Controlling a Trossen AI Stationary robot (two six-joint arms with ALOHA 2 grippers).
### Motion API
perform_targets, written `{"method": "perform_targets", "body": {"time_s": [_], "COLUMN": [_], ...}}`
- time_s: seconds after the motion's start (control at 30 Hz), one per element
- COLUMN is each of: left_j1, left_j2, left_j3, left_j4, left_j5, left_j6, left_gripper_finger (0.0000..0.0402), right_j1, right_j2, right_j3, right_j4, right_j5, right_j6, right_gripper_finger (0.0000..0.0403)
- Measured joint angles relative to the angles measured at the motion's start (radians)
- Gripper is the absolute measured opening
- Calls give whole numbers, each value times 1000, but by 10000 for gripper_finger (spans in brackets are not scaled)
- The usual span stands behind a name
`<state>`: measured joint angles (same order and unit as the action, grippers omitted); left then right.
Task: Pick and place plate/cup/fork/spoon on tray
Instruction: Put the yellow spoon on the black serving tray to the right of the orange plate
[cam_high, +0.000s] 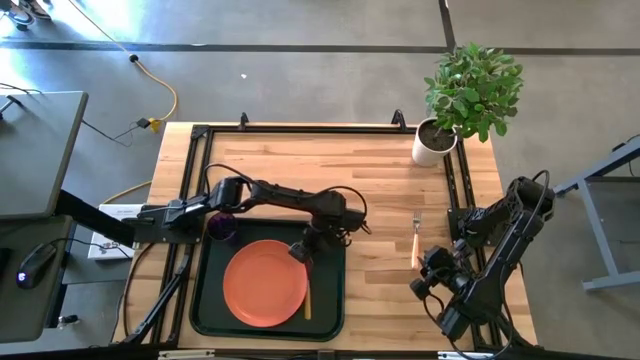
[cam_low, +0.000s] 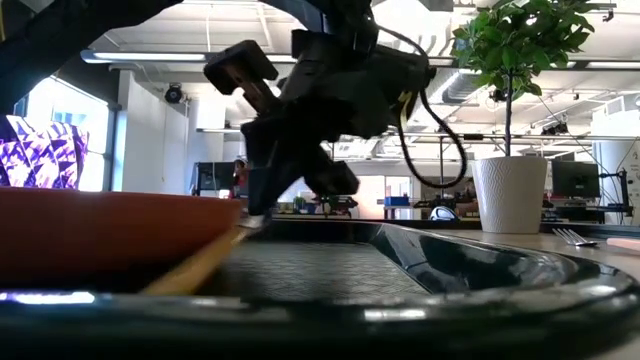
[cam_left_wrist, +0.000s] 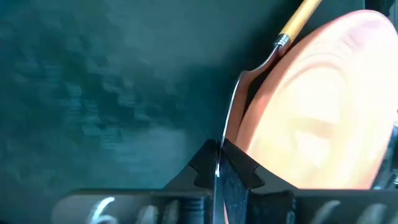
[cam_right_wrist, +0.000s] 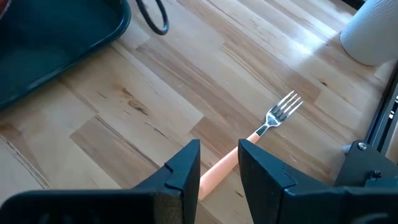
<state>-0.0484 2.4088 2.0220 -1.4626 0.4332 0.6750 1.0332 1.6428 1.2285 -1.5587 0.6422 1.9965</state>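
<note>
I should use my left gripper to put the spoon, which is over the tray now, down on the tray's bottom between the plate and the rim (cam_high: 315, 287) (cam_left_wrist: 254, 38) nearest the fork.
The dark tray (cam_high: 330, 262) lies at the table's near left. The orange-red plate (cam_high: 262, 283) lies flat in it, and the purple cup (cam_high: 220, 226) stands in its far left corner. My left gripper (cam_high: 300, 250) is over the tray, just right of the plate, shut on the spoon (cam_high: 307, 298). The fork (cam_high: 416, 240) lies flat on the bare wood right of the tray, tines toward the far edge. My right gripper (cam_right_wrist: 219, 169) is open, and in the right wrist view its fingers stand either side of the fork's orange handle (cam_right_wrist: 217, 171). My left gripper pinches the spoon's silver bowl (cam_left_wrist: 225, 134) between its two fingers, the bowl standing on edge. The fingers come from above, slanting down. The yellow handle (cam_low: 195, 265) slopes down from the fingers to the tray floor beside the plate (cam_low: 100, 230), so the bowl end is raised.
A white plant pot (cam_high: 434, 143) with a green plant stands at the table's far right corner. Black frame rails run along the table's left, far and right edges. Bare wood lies between the tray and the fork.
</note>
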Motion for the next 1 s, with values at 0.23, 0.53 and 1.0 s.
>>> {"method": "perform_targets", "body": {"time_s": [0.23,0.53,1.0], "left_j1": [-6,-3,-3], "left_j2": [0,0,0], "left_j3": [0,0,0], "left_j4": [2,132,125], "left_j5": [-32,-57,-97], "left_j6": [13,1,-65], "left_gripper_finger": [1,1,54], "right_j1": [0,0,0], "right_j2": [0,0,0], "right_j3": [0,0,0], "right_j4": [12,12,31], "right_j5": [-3,-3,-10], "right_j6": [0,-7,-7], "right_gripper_finger": [99,99,99]}}
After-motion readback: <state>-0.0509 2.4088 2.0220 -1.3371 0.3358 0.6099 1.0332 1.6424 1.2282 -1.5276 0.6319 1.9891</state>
